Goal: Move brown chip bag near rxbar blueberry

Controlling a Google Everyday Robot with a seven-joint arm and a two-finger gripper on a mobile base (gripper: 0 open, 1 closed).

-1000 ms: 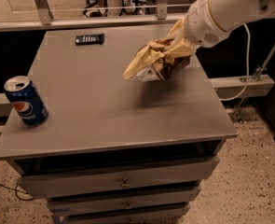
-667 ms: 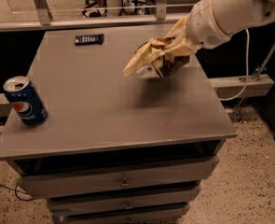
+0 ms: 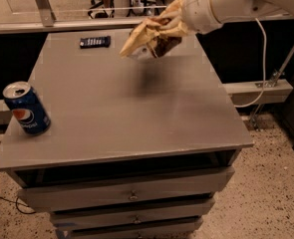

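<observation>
The robot's gripper should set the brown chip bag down close beside the rxbar blueberry point(image 3: 128, 37), near the far edge of the grey table. The bag still hangs above the table.
The brown chip bag point(image 3: 145, 38), crinkly tan with a dark brown centre, hangs in the air above the far right part of the grey table point(image 3: 126, 108). My gripper point(image 3: 172, 26) is shut on the bag's right end, at the tip of the white arm point(image 3: 216, 3) reaching in from the upper right. The bag casts a shadow on the tabletop below it. The rxbar blueberry point(image 3: 94, 42), a small flat dark bar, lies near the table's far edge, to the left of the bag and a little apart from it.
A blue Pepsi can point(image 3: 27, 108) stands upright at the table's left front. The table has drawers point(image 3: 131, 195) below its front edge. A white cable point(image 3: 258, 63) hangs at the right. A rail and ledge point(image 3: 62, 21) run behind the table.
My gripper has carried the chip bag higher and to the left, toward the table's far edge and closer to the rxbar. The can and bar have not moved.
</observation>
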